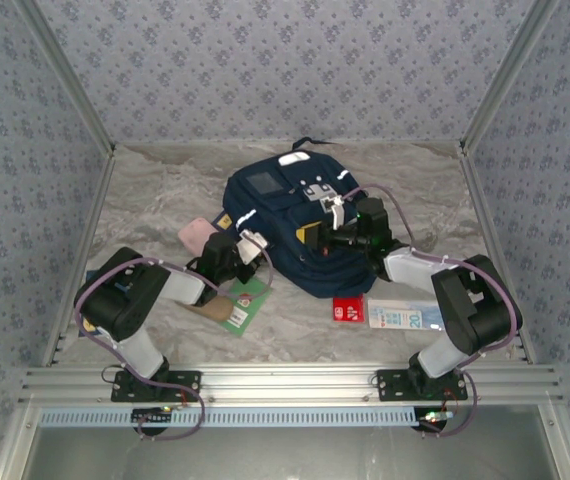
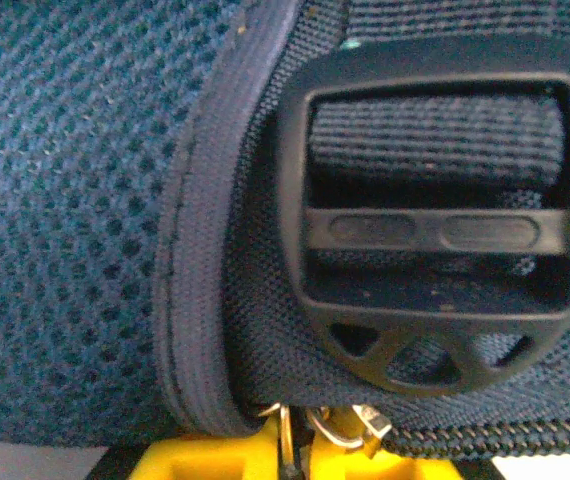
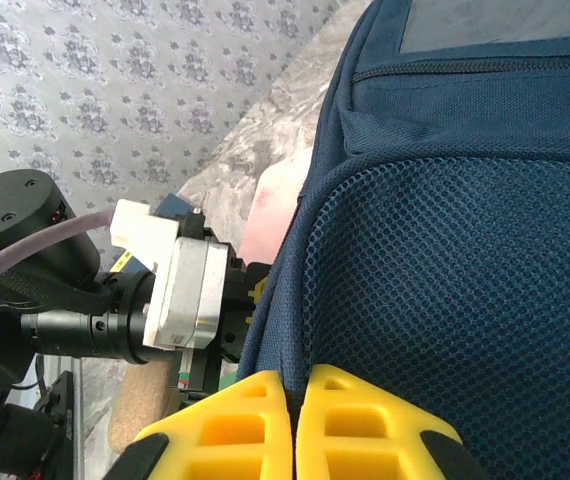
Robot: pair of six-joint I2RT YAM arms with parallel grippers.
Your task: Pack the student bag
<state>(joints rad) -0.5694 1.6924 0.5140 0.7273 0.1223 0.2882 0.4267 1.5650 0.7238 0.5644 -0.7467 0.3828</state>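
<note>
My left gripper's fingertips are crowding both zipper sliders under the buckle, so I should open, back away and grab only the pull (image 2: 371, 422) beside the closed teeth.
The student bag (image 1: 285, 215) lies flat in the middle of the table, navy with a grey patch on top. My left gripper (image 1: 261, 250) is at its left side; in the left wrist view its yellow fingers (image 2: 215, 460) are shut on a metal zipper pull (image 2: 287, 432), just under a black plastic buckle (image 2: 435, 230). My right gripper (image 1: 315, 238) is at the bag's near edge. The right wrist view shows that gripper (image 3: 295, 390) shut on the bag's navy seam beside the mesh pocket (image 3: 445, 270).
A pink case (image 1: 197, 235) lies left of the bag. A green booklet (image 1: 246, 306) and a brown flat piece (image 1: 205, 305) lie under the left arm. A red box (image 1: 348, 309) and a blue-white pack (image 1: 405, 317) lie at the front right. Patterned walls enclose the table.
</note>
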